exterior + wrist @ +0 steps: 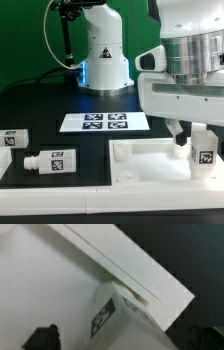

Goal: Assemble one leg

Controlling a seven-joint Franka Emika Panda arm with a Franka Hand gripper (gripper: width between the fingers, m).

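Note:
The leg's tagged side is crooked to my gripper's open fingers, so I will turn my gripper straight to the leg and grip its flat sides (142, 317) before I twist.
A white leg (203, 150) with a black-and-white tag stands upright at the corner of the white tray-like top (140, 160) on the exterior view's right. My gripper (195, 136) hangs over it with a finger on each side. The dark finger (178, 129) stands a little apart from the leg. In the wrist view the leg (120, 322) rises between the fingers, and one finger (42, 337) shows a gap to it. The gripper (123, 341) looks open. The top's rim (140, 263) runs slantwise past the leg. The leg's peg end is hidden.
Two more white legs (15, 138) (50, 159) lie on the black table at the exterior view's left. The marker board (105, 122) lies behind the top. The arm's white base (103, 55) stands at the back.

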